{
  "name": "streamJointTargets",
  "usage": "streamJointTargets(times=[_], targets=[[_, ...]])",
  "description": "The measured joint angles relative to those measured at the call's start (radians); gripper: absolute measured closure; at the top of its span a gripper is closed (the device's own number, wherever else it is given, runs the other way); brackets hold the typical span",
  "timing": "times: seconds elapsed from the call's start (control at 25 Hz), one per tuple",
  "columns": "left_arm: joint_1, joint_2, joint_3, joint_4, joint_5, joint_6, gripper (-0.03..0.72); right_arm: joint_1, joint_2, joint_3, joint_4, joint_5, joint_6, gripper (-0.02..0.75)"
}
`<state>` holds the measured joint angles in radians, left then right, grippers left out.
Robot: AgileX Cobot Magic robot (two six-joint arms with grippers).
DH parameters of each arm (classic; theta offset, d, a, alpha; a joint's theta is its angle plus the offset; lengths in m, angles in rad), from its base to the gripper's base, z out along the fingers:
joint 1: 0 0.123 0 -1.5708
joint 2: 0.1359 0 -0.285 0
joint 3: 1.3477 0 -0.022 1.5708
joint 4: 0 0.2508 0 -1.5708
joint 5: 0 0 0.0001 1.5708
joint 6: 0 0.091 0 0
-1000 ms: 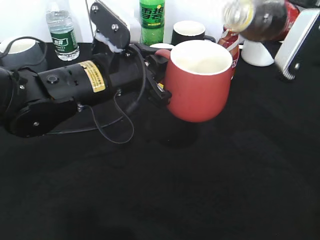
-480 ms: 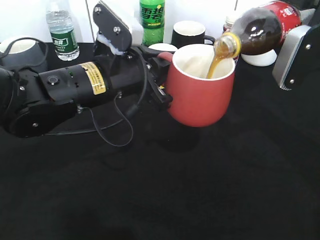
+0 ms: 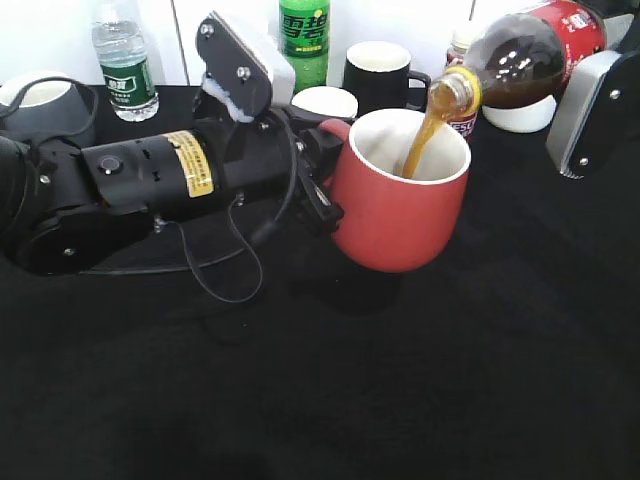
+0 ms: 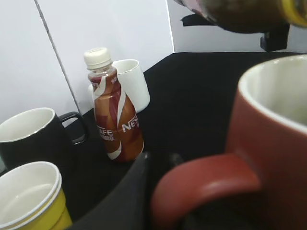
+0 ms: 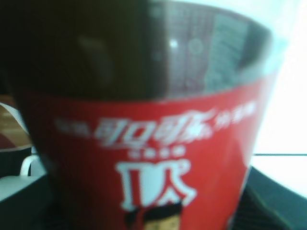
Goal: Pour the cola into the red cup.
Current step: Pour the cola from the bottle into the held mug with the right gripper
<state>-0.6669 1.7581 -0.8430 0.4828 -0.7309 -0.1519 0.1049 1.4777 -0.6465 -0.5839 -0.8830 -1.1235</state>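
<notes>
The robot's left gripper will set the red cup down between the water bottle and the small yellow cup (image 3: 206, 180).
My left gripper (image 3: 318, 180) is shut on the handle (image 4: 206, 184) of the red cup (image 3: 398, 205) and holds it tilted, above the black table. My right gripper (image 3: 590, 90) is shut on the cola bottle (image 3: 525, 55), which lies tipped with its open mouth over the cup's rim. A brown stream (image 3: 418, 140) runs from the bottle into the cup. The bottle's red label (image 5: 148, 158) fills much of the right wrist view, and the fingers show on both sides of it at the bottom. The bottle's dark body also shows at the top of the left wrist view (image 4: 235, 14).
Behind the cup stand a black mug (image 3: 377, 72), a small yellow cup (image 4: 29, 201), a Nescafe bottle (image 4: 115, 115), a white cup (image 4: 132, 84), a green soda bottle (image 3: 304, 40) and a water bottle (image 3: 125, 65). A grey mug (image 3: 40, 105) sits at far left.
The bottle swung down over the cup and cola began to pour. The stream keeps running, and the cup has shifted slightly lower and right.
</notes>
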Motion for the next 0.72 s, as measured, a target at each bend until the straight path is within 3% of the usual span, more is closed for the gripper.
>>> streamJointTargets(times=[0.52,0.64,0.72], targets=[[0.000,0.000,0.000,0.008,0.008,-0.001,0.612,0.000,0.000,0.000,0.014,-0.003,-0.079,0.245],[0.000,0.000,0.000,0.012,0.000,-0.001,0.612,0.000,0.000,0.000,-0.002,-0.005,0.024,0.245],[0.000,0.000,0.000,0.011,-0.044,-0.001,0.612,0.000,0.000,0.000,-0.080,-0.007,0.154,0.245]])
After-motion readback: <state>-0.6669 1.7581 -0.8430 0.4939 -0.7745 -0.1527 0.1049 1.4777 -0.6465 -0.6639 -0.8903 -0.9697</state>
